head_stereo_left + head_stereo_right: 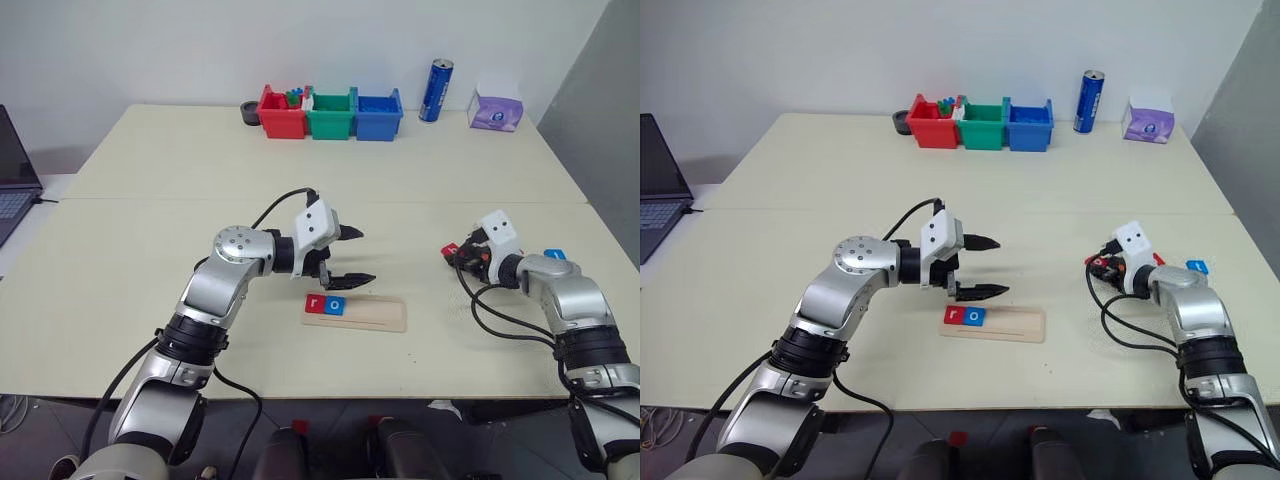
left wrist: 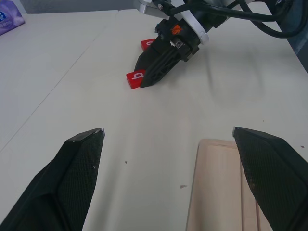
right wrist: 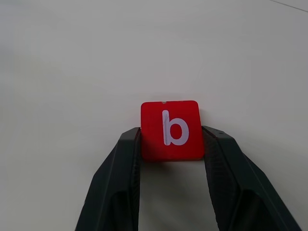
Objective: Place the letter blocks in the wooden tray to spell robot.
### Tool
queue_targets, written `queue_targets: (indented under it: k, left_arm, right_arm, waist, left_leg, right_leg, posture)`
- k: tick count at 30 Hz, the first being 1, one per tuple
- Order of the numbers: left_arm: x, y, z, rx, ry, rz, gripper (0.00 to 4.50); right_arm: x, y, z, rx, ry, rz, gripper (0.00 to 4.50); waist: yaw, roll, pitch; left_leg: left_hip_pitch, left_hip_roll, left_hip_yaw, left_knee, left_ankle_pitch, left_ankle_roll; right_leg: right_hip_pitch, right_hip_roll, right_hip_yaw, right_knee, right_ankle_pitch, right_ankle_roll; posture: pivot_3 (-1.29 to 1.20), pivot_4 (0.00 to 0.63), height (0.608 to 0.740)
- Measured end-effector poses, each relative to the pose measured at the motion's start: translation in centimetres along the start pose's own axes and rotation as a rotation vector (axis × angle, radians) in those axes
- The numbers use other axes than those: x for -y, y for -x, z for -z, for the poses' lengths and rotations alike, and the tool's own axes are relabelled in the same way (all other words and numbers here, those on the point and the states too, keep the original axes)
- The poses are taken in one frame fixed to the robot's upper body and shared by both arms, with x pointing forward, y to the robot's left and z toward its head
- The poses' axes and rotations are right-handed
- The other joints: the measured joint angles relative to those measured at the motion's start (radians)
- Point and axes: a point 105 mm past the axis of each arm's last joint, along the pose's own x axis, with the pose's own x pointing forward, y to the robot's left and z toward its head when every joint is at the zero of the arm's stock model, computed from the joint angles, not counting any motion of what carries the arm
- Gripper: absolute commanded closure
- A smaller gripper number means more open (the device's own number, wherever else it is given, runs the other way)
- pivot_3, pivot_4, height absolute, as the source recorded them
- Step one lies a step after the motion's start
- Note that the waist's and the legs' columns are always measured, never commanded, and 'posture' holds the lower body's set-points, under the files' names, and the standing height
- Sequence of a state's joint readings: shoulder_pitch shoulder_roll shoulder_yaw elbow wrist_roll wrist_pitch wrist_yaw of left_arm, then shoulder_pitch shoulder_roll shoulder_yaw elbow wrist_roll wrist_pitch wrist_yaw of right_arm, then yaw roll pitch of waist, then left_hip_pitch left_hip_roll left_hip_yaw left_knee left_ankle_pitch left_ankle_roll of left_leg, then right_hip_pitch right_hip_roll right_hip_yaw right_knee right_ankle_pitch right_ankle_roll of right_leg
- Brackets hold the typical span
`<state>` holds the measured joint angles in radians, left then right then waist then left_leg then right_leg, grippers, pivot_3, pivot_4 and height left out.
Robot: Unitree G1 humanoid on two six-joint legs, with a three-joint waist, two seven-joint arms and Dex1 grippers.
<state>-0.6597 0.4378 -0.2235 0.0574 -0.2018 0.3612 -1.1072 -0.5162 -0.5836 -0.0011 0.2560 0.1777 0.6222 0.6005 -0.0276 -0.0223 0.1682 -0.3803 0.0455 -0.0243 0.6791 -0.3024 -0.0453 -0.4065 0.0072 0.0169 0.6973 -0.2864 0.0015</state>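
My right gripper has the red "b" block. It will let go of the block on the bare table [image 1: 453,313] beside the wooden tray's empty end.
The wooden tray [image 1: 382,315] lies near the table's front edge, with a red "r" block [image 1: 315,304] and a blue "o" block [image 1: 336,306] side by side at its left end. My left gripper [image 1: 366,255] hovers open just above and behind those two blocks, nothing between its fingers. Off to the right, my right gripper [image 3: 171,134] is down at the table, its fingers pressed against both sides of a red "b" block [image 3: 171,129]. Another red block [image 2: 148,44] lies just behind that gripper. A blue block [image 1: 555,254] rests beside the right forearm.
Red [image 1: 282,113], green [image 1: 331,115] and blue [image 1: 379,116] plastic bins stand in a row at the table's back. A blue can [image 1: 436,90] and a purple tissue pack [image 1: 495,110] are at the back right. A laptop [image 1: 12,175] sits at the left edge.
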Motion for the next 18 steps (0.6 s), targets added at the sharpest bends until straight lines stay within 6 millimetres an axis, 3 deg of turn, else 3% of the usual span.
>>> queue_targets:
  k: [5, 13, 18]
  left_arm:
    - [0.8, 0.3, 0.3, 0.004, 0.020, 0.036, 0.00]
    - [2.0, 0.2, -0.5, 0.058, 0.030, 0.092, 0.00]
    - [2.8, -0.1, -1.1, 0.098, 0.010, 0.152, 0.00]
  right_arm:
    - [-1.0, 2.5, 1.3, 0.025, -0.046, 0.137, 3.04]
    - [-8.2, 6.9, 1.8, 0.090, -0.260, 0.297, 3.04]
    - [-11.6, 7.4, 2.1, 0.073, -0.333, 0.348, 3.04]
  waist:
    - [0.009, 0.001, 0.000]
    - [0.002, 0.002, 0.000]
    - [-0.001, 0.003, 0.000]
  left_leg:
    - [-0.002, 0.000, -0.001, -0.001, 0.000, 0.000]
    - [-0.001, 0.000, -0.001, -0.001, 0.000, 0.000]
    - [0.000, 0.000, -0.001, -0.001, 0.000, 0.000]
  right_leg:
    - [-0.001, 0.000, -0.001, -0.001, 0.000, 0.000]
    - [-0.001, 0.000, 0.000, 0.001, -0.001, 0.001]
    - [-0.001, 0.001, 0.000, 0.000, -0.003, 0.005]
  posture:
    - [0.00, 0.150, 0.740]
    - [0.00, 0.150, 0.740]
    - [0.00, 0.150, 0.740]
